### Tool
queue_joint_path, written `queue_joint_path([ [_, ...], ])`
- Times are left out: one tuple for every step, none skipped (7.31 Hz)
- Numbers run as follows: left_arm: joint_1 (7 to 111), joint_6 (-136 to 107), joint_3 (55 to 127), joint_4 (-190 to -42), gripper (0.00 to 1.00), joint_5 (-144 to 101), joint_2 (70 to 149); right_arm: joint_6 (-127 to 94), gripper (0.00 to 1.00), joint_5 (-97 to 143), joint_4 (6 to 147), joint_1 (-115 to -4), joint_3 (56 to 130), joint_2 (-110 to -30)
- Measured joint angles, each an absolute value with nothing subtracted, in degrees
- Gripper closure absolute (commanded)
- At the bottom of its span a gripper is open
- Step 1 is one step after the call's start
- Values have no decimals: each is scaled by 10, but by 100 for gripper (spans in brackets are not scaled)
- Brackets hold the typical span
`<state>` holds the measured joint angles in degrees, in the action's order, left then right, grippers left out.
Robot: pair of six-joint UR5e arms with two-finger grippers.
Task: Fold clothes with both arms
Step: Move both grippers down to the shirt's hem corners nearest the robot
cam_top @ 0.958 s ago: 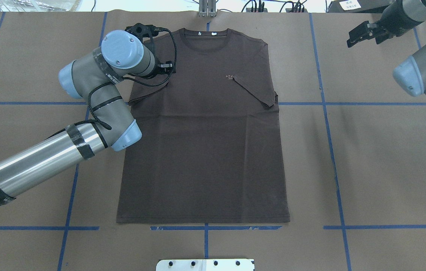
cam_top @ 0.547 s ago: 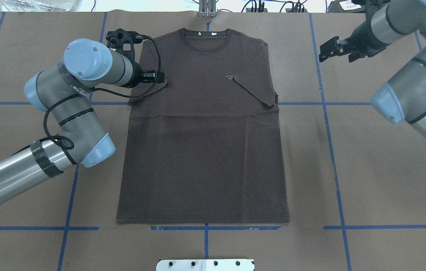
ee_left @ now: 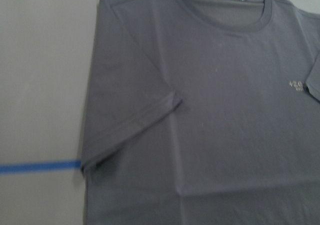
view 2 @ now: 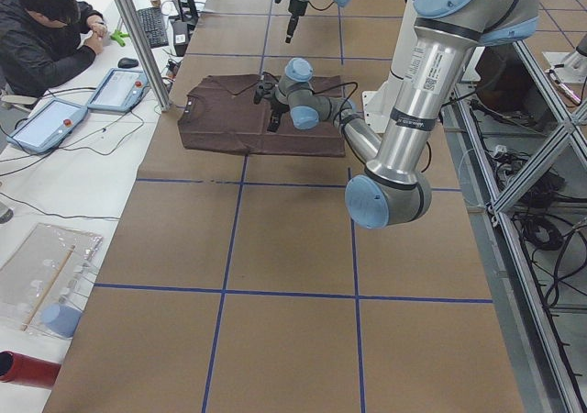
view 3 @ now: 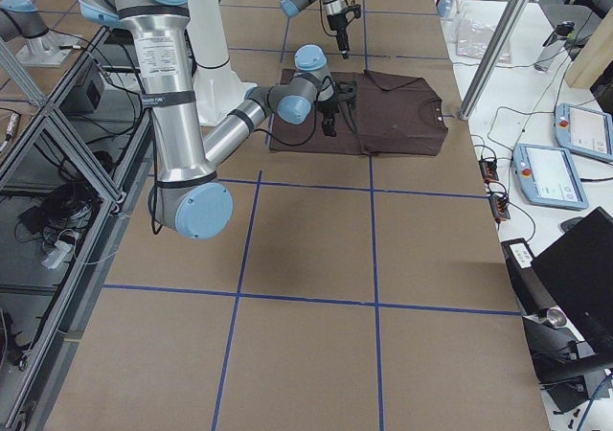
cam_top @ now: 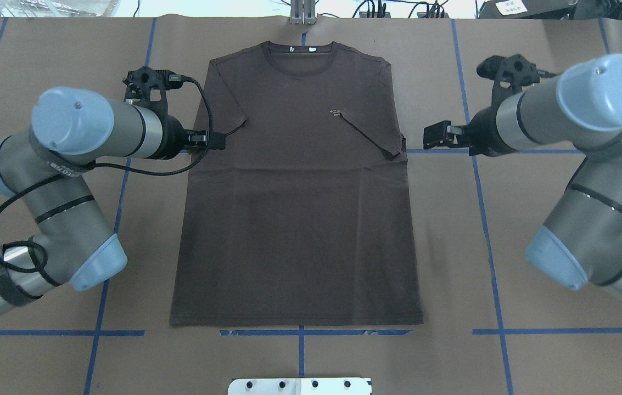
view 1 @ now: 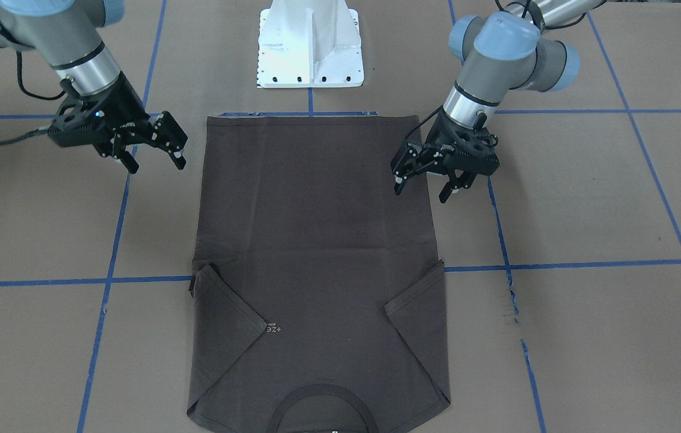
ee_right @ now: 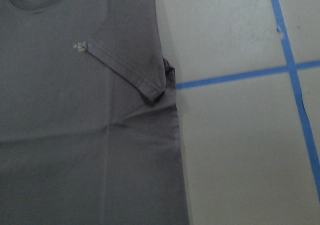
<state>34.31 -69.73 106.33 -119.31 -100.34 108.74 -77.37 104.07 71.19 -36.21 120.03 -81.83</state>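
Observation:
The robot's left gripper needs to close on the hem corner point(view 1: 416, 119) of the dark gray T-shirt, on the side away from the pale logo.
The dark gray T-shirt point(cam_top: 300, 219) lies flat on the table, collar at the far side and both short sleeves folded inward. Its pale logo point(cam_top: 335, 113) sits by the folded right sleeve point(cam_top: 376, 131). My left gripper point(cam_top: 209, 144) is open and empty. It hovers over the shirt's left edge just below the left sleeve, as the front view point(view 1: 421, 192) shows. My right gripper point(cam_top: 434, 137) is open and empty over bare paper, a little clear of the shirt's right edge point(view 1: 157, 166). The left wrist view shows the shirt point(ee_left: 225, 110), and so does the right wrist view point(ee_right: 75, 135).
Brown paper with blue tape lines point(cam_top: 486, 219) covers the table. The white pedestal base point(view 1: 310, 48) stands at the near edge behind the shirt's hem. An aluminium post point(cam_top: 302, 11) and cables sit at the far edge. An operator point(view 2: 46, 37) sits at a side desk.
Both arms have moved toward the robot's side along the shirt. The left gripper went from the left shoulder to below the sleeve. The right gripper swung in from the far right corner.

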Motion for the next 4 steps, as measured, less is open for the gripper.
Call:
queue_joint_path([
  [311,-724,1098,-1193,0,-985,1055,-812,0,1002,712,-319,1229,-846],
  [278,-755,1127,-1192,21,-970,1025,-844,0,971,711,-279,1256,-872],
  [244,-791,1152,-1191,43,-952,996,-874,0,933,711,-237,1276,-894],
  [211,-831,1167,-1189,46,-930,975,-894,0,895,711,-200,1287,-906],
])
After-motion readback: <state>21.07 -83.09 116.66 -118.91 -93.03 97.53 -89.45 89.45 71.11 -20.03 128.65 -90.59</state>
